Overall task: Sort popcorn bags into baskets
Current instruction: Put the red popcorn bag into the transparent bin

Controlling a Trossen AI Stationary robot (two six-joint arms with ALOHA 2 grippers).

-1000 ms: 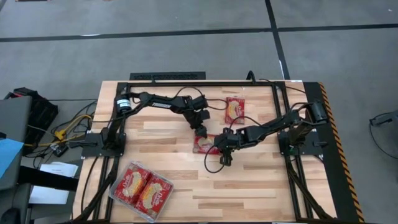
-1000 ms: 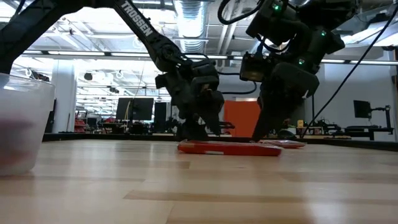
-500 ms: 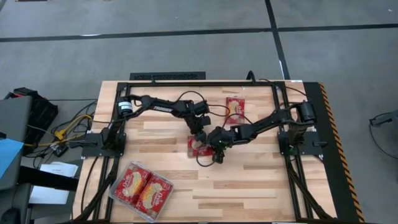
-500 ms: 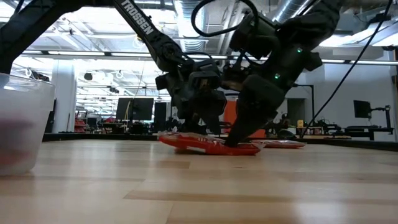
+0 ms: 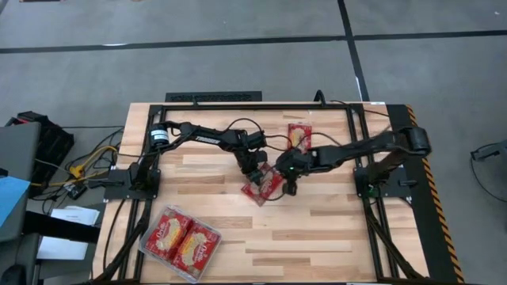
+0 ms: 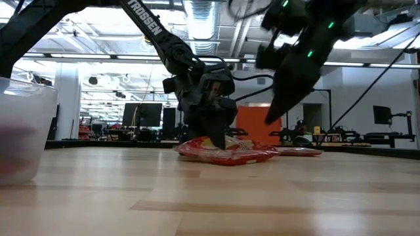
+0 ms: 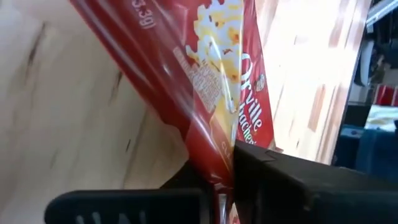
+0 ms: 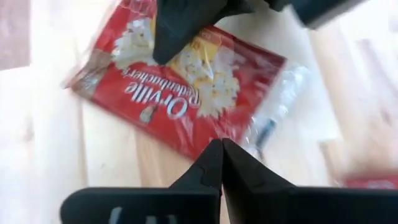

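The robot's left gripper needs to release the red popcorn bag, now at the table's middle, on the nearer bag in the clear tray [image 5: 201,253].
A red popcorn bag [image 5: 263,185] lies at the table's middle, turned askew; it also shows in the low view [image 6: 226,153]. My left gripper [image 5: 255,169] stands on it from above and is shut on it. My right gripper [image 5: 290,187] is shut and empty; in the low view [image 6: 272,118] it hangs above the table to the bag's right, and its wrist view looks down on the bag [image 8: 186,93]. A second bag [image 5: 299,136] lies flat at the far middle. The clear tray [image 5: 150,247] at the near left holds two bags [image 5: 181,240]. My left gripper pinches the bag between its two fingers at one edge [image 7: 217,155], the edge toward the table's far side. The fingers come from above, pointing down. The bag's held edge is raised a little, and the rest of it lies on the table [image 6: 249,157].
Black frame rails [image 5: 356,158] run along the table's left, right and far sides. Cables [image 5: 273,142] loop over the far middle. Bare wood [image 5: 317,237] lies toward the near right. The tray's wall [image 6: 20,131] shows at the low view's left.
My right gripper pushed the bag from the right toward the table's left, tipping one edge up, then rose and drew back toward the far right. The bag slid a little left and turned about on the table, with my left gripper staying over it.
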